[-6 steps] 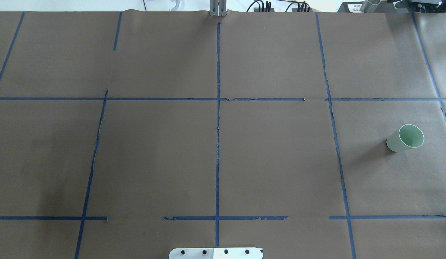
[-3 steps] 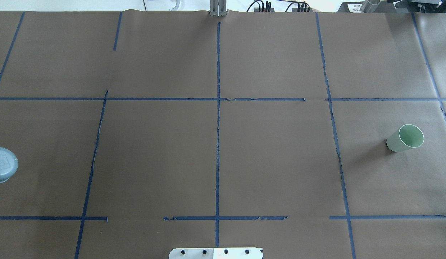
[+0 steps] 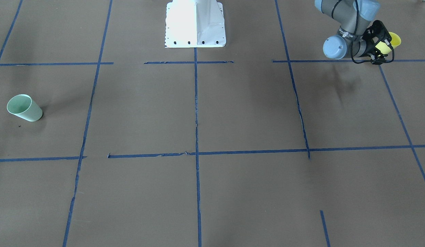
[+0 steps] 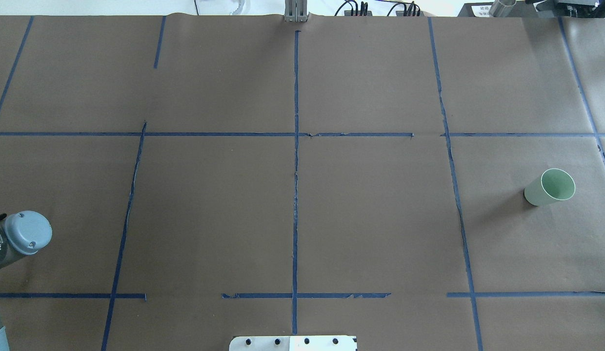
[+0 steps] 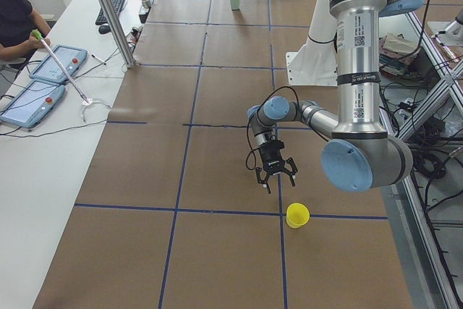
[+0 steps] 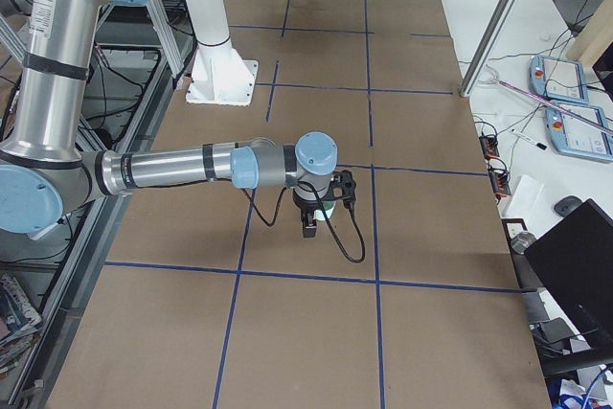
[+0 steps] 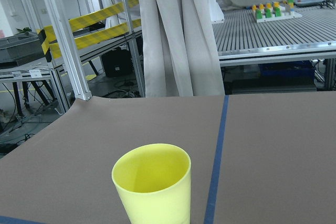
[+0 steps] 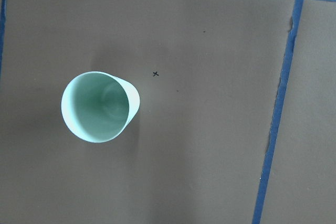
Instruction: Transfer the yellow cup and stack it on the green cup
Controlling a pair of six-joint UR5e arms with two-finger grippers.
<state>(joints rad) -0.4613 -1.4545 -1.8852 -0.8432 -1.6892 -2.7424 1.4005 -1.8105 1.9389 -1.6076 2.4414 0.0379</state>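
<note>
Next, I close my left gripper around the side of the yellow cup [image 3: 383, 47] [image 7: 160, 211], below its open rim.
The yellow cup [image 5: 297, 215] stands upright on the brown table near the robot's left end; it also shows in the left wrist view [image 7: 152, 182] and in the front view [image 3: 394, 39]. My left gripper [image 5: 275, 181] hangs open just beside it, a little above the table, holding nothing; in the front view the left gripper [image 3: 381, 51] partly hides the cup. The green cup [image 4: 550, 187] stands upright at the table's right end and takes up a small part of the right wrist view [image 8: 97, 106], seen from above. My right gripper [image 6: 314, 222] hovers over it, wide open.
The white robot base [image 3: 195, 24] stands at the table's near middle edge. Blue tape lines [image 4: 295, 195] divide the brown cover into squares. An operators' bench with tablets [image 5: 43, 77] and an aluminium post [image 5: 108, 12] lies along the far side.
My left arm's grey joint has come into the overhead view from the left edge and moved further in. The green cup has not moved.
</note>
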